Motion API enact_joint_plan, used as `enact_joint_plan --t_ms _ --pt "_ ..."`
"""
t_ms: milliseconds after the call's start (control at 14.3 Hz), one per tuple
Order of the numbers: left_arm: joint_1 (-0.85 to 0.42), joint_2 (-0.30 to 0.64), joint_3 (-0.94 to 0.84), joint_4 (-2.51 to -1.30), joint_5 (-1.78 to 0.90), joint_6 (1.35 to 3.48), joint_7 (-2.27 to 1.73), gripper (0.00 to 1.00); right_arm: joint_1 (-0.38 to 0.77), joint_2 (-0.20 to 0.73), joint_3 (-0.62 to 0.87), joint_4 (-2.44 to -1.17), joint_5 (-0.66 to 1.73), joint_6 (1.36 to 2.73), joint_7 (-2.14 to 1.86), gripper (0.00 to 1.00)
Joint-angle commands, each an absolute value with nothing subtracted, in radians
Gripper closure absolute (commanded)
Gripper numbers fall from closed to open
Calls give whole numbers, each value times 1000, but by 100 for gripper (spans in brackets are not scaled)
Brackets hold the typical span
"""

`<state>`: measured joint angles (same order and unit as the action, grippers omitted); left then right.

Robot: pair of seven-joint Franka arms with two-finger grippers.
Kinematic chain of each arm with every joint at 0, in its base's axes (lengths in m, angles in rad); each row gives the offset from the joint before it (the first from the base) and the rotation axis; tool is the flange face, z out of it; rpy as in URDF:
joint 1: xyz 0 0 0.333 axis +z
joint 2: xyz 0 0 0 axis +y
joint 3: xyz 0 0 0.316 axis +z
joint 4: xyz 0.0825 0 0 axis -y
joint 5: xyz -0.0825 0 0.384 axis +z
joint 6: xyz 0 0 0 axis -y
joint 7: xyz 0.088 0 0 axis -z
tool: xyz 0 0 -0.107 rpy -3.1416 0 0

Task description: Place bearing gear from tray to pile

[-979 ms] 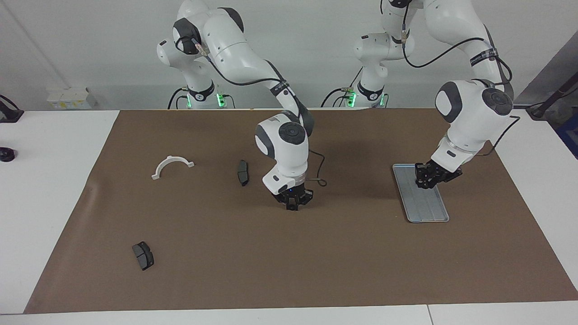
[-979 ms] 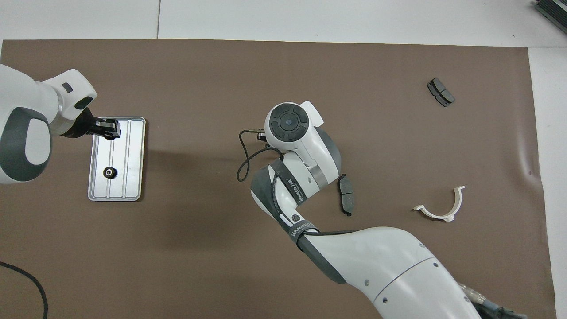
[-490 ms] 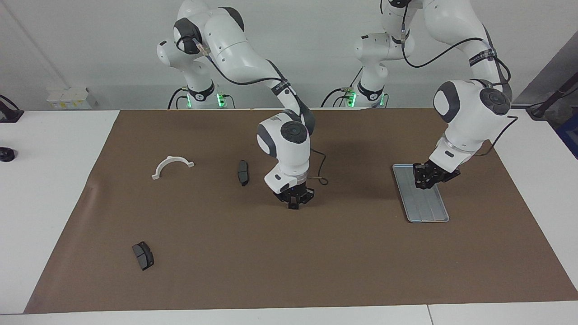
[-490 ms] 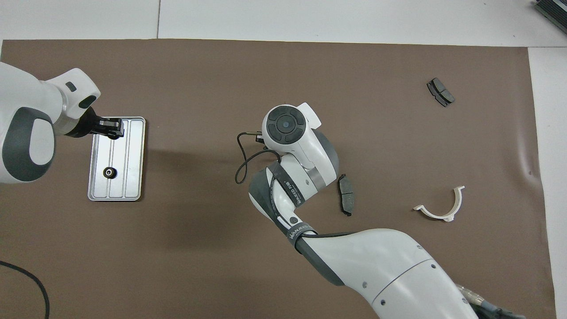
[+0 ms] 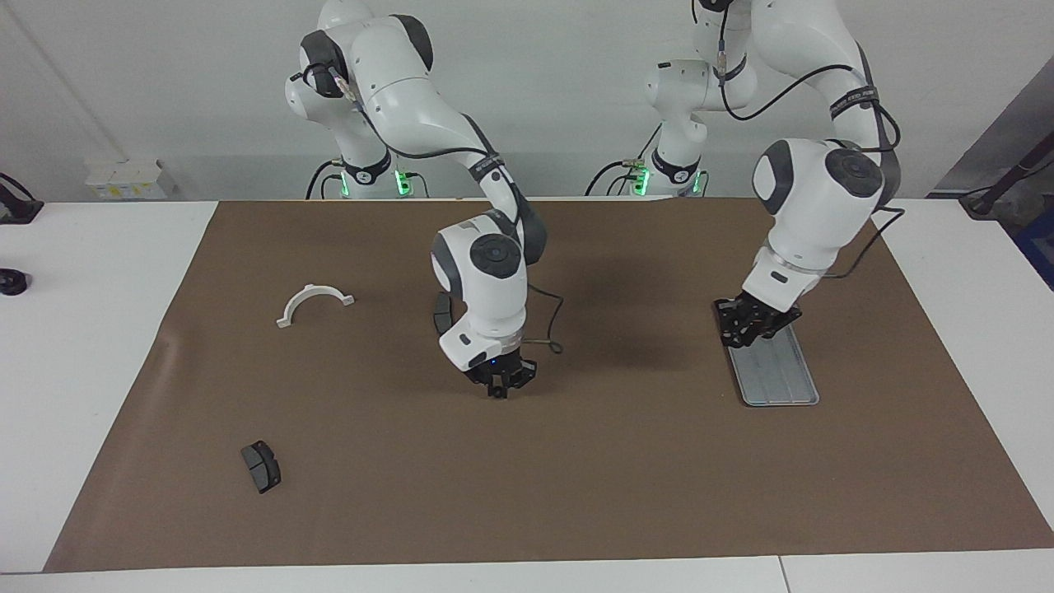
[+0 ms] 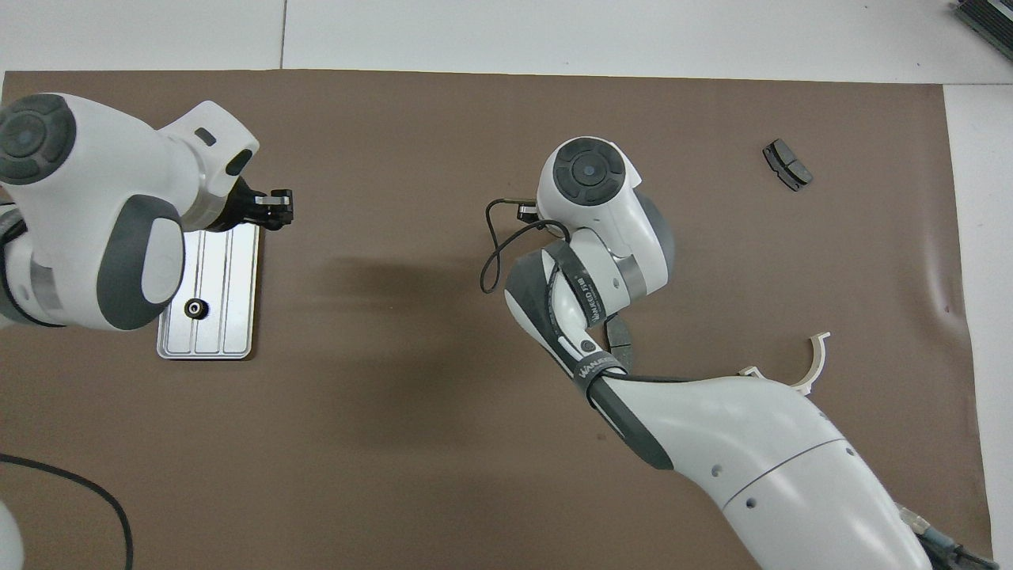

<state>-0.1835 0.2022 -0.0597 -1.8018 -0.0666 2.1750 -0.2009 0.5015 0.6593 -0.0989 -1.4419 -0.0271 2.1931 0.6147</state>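
My left gripper is to let go of the bearing gear on the brown mat [image 6: 502, 243] under my right gripper's black cable loop.
The tray [image 5: 778, 375] lies on the brown mat toward the left arm's end; it also shows in the overhead view [image 6: 229, 269]. A small dark bearing gear [image 6: 195, 309] sits on it near the end nearer the robots; in the facing view my left gripper hides it. My left gripper [image 5: 741, 331] hangs above the tray's edge toward the table's middle [image 6: 277, 210]. My right gripper [image 5: 498, 389] is partly open, low over the mat's middle. The pile's white bracket [image 5: 315, 298] and two brake pads [image 5: 261, 466] [image 5: 442, 311] lie toward the right arm's end.
In the overhead view the right arm covers its own gripper, part of the bracket [image 6: 815, 360] and a small part of one brake pad [image 6: 619, 348]. The other pad [image 6: 787, 164] lies farthest from the robots. A black cable [image 6: 71, 491] crosses the mat's corner.
Both grippers have moved toward the right arm's end: the left from above the tray to its inner edge, the right closer to the pile. The gear has not moved.
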Motion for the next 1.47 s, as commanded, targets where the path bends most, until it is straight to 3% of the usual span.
enact_joint_plan --t_ms 0,210,490,979,1049,1119,1259,1329,1399 --pt "-326 259 -44 -1790 -77 2324 -406 100 396 600 -83 -1450 -37 2123 505 95" --pt "-452 381 -43 -1703 -75 2434 -575 100 278 537 -81 -1466 -23 2057 355 95" --pt "-537 537 -41 -1579 -66 2471 -689 100 157 534 -80 -1486 -21 2074 249 95" --pt "-583 558 -41 -1652 -66 2592 -689 97 89 532 -81 -1630 -17 2230 212 92" --pt "-584 566 -41 -1666 -66 2618 -689 95 89 528 -81 -1647 -17 2238 216 84" --pt "-586 566 -41 -1667 -66 2609 -689 90 89 523 -81 -1654 -17 2238 216 67" --pt "-589 566 -41 -1687 -66 2617 -689 74 89 520 -81 -1663 -17 2238 219 14" --pt "-591 565 -41 -1704 -66 2625 -689 65 90 522 -81 -1661 -17 2238 224 3" --pt "-591 565 -41 -1706 -66 2625 -689 60 92 522 -81 -1658 -17 2240 233 0"
